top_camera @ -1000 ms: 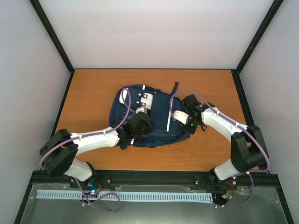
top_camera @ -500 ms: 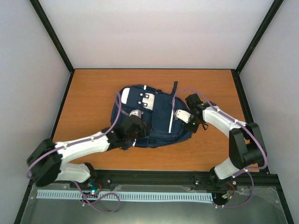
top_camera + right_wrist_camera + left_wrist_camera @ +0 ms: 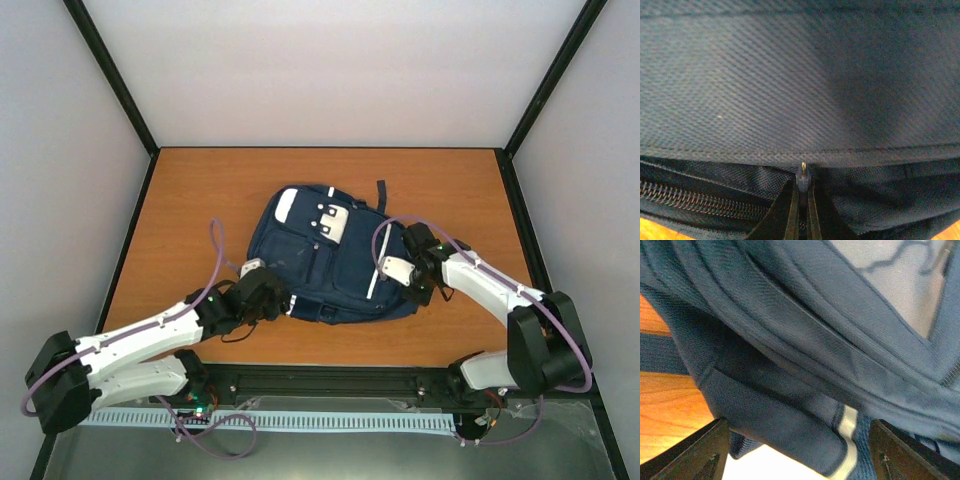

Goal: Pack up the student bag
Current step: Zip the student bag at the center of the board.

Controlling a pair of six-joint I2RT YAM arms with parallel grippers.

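Observation:
Next, my left gripper will grab the student bag's fabric edge beside the near end of the white stripe (image 3: 368, 297).
The student bag (image 3: 320, 255), navy with a white stripe and pale patches, lies flat in the middle of the table. My left gripper (image 3: 280, 300) is at its near left corner, open. In the left wrist view that corner of the bag (image 3: 790, 405) sits loosely between the wide-apart fingers (image 3: 695, 452) of the left gripper (image 3: 800, 452). My right gripper (image 3: 408, 285) is at the bag's right side. In the right wrist view the right gripper (image 3: 800, 200) is shut on a small clear zipper pull (image 3: 802, 175), against the bag's fabric (image 3: 790, 75).
The wooden table (image 3: 200, 200) is bounded by black rails and grey walls on three sides. A dark strap (image 3: 380, 190) sticks out from the bag's far edge. Zipper teeth (image 3: 690, 200) run along the bag's open seam beside the right fingers.
The left gripper has opened, let go of the bag and drawn back toward the near left. The bag has slid and turned to the right, and the right gripper moved nearer with it.

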